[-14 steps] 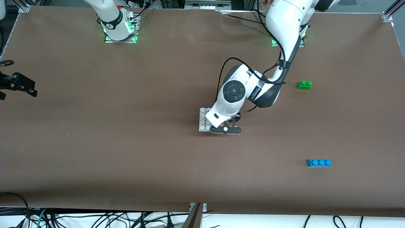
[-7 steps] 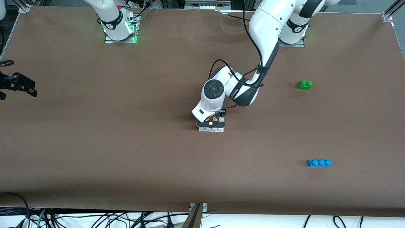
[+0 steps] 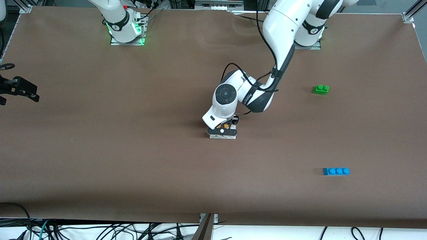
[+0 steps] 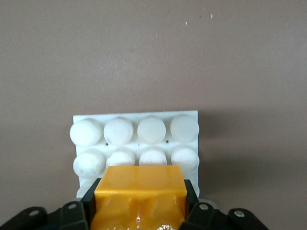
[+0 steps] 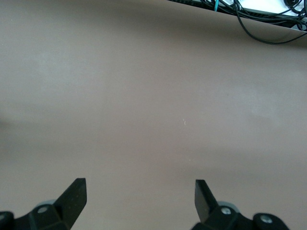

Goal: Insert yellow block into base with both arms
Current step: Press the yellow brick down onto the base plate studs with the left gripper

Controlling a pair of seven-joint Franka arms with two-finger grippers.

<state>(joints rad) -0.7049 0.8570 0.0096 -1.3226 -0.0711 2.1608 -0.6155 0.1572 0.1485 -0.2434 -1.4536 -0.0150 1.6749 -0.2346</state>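
The yellow block, now held over the white base, will be released by my left gripper on the white base's middle studs (image 3: 225, 124) (image 4: 137, 200), behind the base's two far stud rows.
The white base (image 3: 223, 136) lies mid-table, and its rim shows in the left wrist view (image 4: 134, 115). My left gripper (image 3: 223, 128) is right over the base and shut on the yellow block (image 3: 226, 126). In the left wrist view the gripper (image 4: 140, 191) holds the yellow block (image 4: 139, 182) between its black fingers, over the stud rows closest to the gripper. I cannot tell whether the block touches the studs. My right gripper (image 3: 23, 91) waits at the right arm's end of the table, open and empty (image 5: 139, 187) over bare mat.
A green two-stud brick (image 3: 321, 89) lies toward the left arm's end of the table. A blue three-stud brick (image 3: 336, 171) lies nearer the front camera at that same end. Cables hang past the table's front edge.
My left gripper moved with the yellow block toward the right arm's end, from beside the base to directly over it, then dropped slightly. The right arm has not moved.
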